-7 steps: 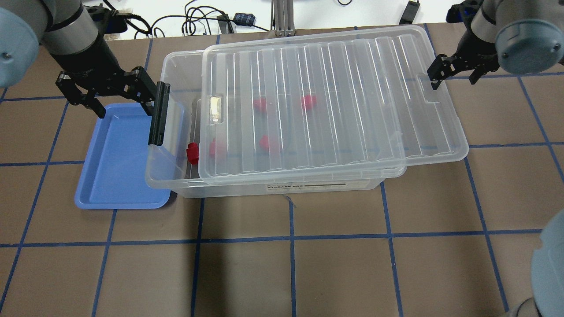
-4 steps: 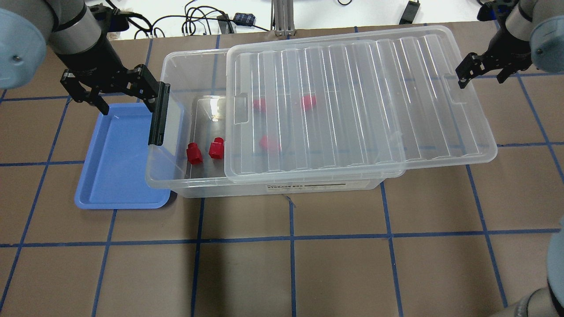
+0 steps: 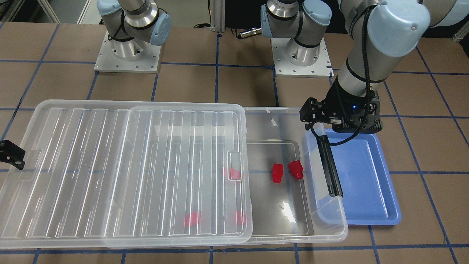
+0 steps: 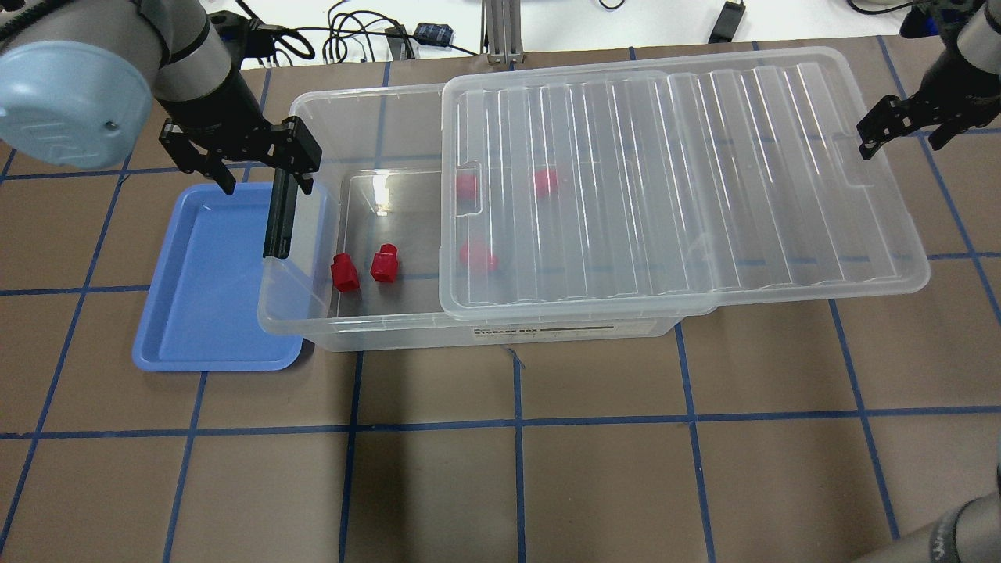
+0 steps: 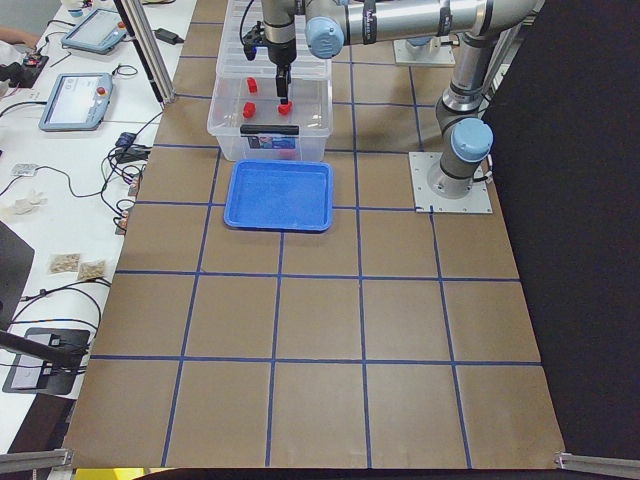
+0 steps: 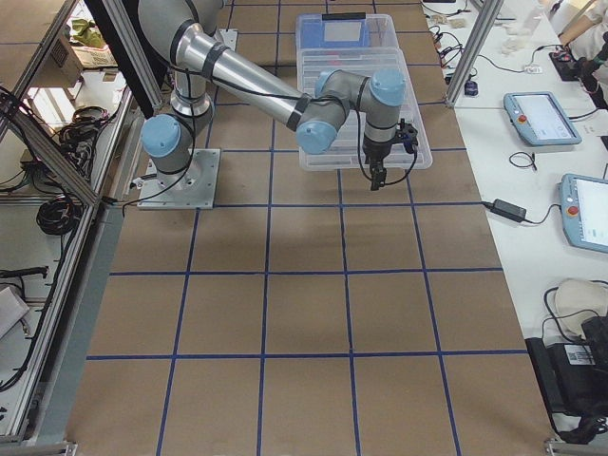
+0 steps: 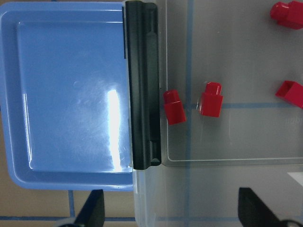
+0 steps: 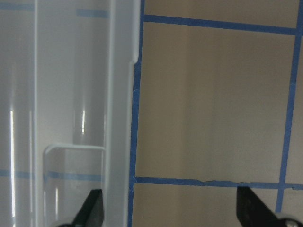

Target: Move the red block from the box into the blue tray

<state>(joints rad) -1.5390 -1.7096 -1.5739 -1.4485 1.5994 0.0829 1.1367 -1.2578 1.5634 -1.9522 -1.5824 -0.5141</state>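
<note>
I need to close my left gripper on the square body (image 3: 277, 170) (image 7: 210, 104) of the uncovered red block that is farther from the blue tray and nearer the ribbed lid.
The clear box (image 4: 500, 335) lies across the table's far half. Its ribbed lid (image 4: 680, 172) is slid to the right, so the left end is uncovered. Two red blocks (image 4: 343, 272) (image 4: 384, 263) lie uncovered there; they also show in the left wrist view (image 7: 174, 107) (image 7: 211, 99). Three more blocks show through the lid (image 4: 477, 256). The empty blue tray (image 4: 203, 313) sits against the box's left end, under the black latch bar (image 4: 280, 219). My left gripper (image 4: 266, 184) hovers open over the latch bar, empty. My right gripper (image 4: 899, 141) is open at the lid's right edge.
Cables and small devices (image 4: 352, 39) lie beyond the far table edge, with a metal post (image 4: 500, 31). The two arm bases (image 3: 128, 55) (image 3: 300, 55) stand on the robot's side. The lid overhangs the box on the right.
The lid has slid to the right along with my right gripper, uncovering the second red block. My left gripper has moved right, from above the tray's corner to above the latch bar.
</note>
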